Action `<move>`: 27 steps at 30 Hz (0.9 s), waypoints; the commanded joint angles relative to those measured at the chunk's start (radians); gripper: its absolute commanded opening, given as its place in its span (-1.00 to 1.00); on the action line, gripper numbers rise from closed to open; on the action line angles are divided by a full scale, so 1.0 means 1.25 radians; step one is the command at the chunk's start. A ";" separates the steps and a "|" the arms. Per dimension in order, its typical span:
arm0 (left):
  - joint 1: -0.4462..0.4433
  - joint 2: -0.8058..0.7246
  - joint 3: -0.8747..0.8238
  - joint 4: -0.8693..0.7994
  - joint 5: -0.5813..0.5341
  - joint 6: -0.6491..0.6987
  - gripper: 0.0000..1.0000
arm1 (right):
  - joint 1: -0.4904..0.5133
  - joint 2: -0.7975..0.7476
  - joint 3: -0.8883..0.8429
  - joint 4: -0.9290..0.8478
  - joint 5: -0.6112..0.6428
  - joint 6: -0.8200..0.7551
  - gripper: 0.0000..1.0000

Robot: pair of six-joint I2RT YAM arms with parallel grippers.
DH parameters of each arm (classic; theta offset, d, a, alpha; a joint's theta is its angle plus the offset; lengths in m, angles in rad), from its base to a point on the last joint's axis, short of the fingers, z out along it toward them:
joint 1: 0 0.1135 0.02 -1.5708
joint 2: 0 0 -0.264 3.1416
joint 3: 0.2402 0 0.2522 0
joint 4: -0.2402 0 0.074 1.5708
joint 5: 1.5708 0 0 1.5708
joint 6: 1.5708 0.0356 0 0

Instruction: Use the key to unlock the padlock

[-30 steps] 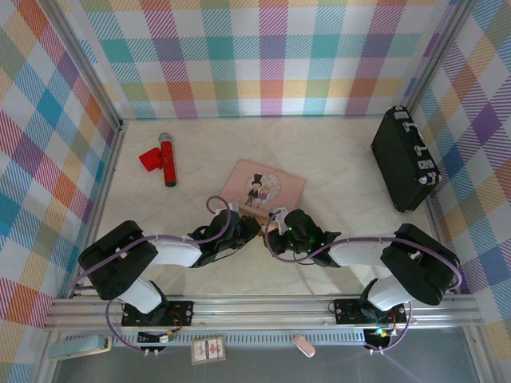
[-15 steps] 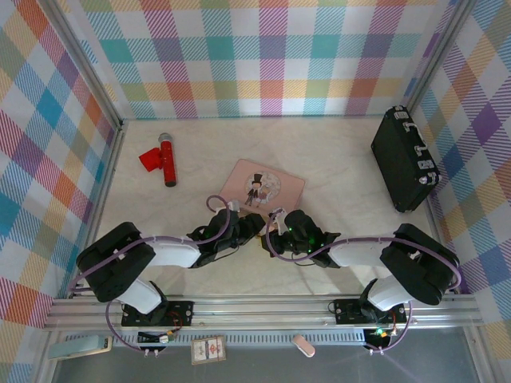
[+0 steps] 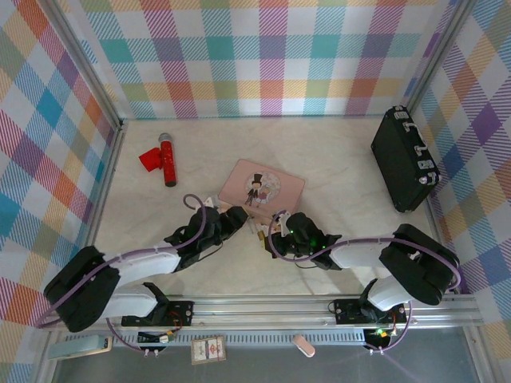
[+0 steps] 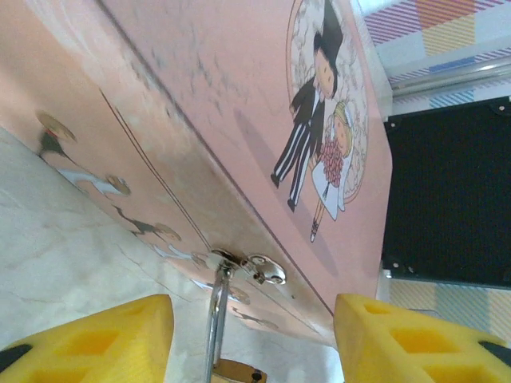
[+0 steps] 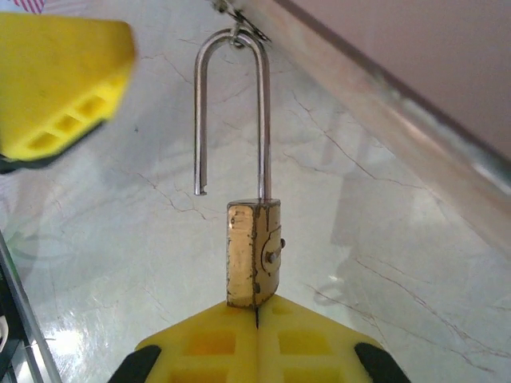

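Observation:
The shackle still hooks the hasp, so my right gripper, holding the key in the padlock's bottom, should release the key and take the shackle's bend [image 5: 231,37].
The brass padlock [image 5: 254,254] hangs by its silvery shackle [image 5: 231,112] from the hasp [image 4: 254,267] on the pink box [image 3: 263,185]. One shackle leg is free of the body. My right gripper [image 5: 256,313] is shut, and its yellow pads meet at the padlock's underside. The key is hidden. My left gripper [image 4: 251,343] is open. Its pads stand apart on either side of the shackle [image 4: 217,319] and touch nothing. One of its fingertips [image 5: 64,80] shows at the upper left of the right wrist view. From above, the two grippers [image 3: 231,217] [image 3: 270,231] flank the padlock [image 3: 260,234].
A red microphone-shaped toy [image 3: 164,158] lies at the back left. A black case [image 3: 403,158] leans against the right wall. Plaid walls close the table on three sides. The marble tabletop [image 3: 335,199] lies between the box and the case.
My left gripper has opened and drawn back to the left, away from the padlock, and its arm has swung leftward. The right gripper has stayed shut in place.

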 commanded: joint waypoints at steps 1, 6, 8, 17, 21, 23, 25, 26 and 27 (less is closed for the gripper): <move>0.035 -0.072 0.040 -0.189 -0.027 0.109 0.14 | -0.013 -0.008 -0.011 0.014 0.002 0.030 -1.00; 0.081 -0.130 0.117 -0.360 -0.015 0.251 0.20 | -0.048 -0.003 -0.014 -0.011 0.008 0.060 -1.00; 0.102 -0.126 0.168 -0.448 -0.004 0.327 0.21 | -0.065 -0.002 -0.010 -0.037 0.021 0.060 -1.00; 0.139 -0.122 0.276 -0.639 -0.011 0.542 0.22 | -0.190 0.002 0.025 -0.088 -0.013 -0.006 -1.00; 0.138 -0.107 0.277 -0.625 0.000 0.558 0.22 | -0.258 0.036 0.062 -0.100 -0.088 -0.063 -1.00; 0.139 -0.099 0.271 -0.606 0.020 0.559 0.21 | -0.272 0.043 0.079 -0.108 -0.113 -0.087 -0.99; 0.139 -0.097 0.258 -0.573 0.052 0.554 0.20 | -0.273 0.040 0.094 -0.134 -0.129 -0.112 -0.85; 0.138 -0.095 0.250 -0.546 0.075 0.554 0.19 | -0.273 0.034 0.101 -0.149 -0.143 -0.128 -0.76; 0.137 -0.091 0.244 -0.530 0.086 0.553 0.19 | -0.273 0.026 0.106 -0.160 -0.151 -0.135 -0.69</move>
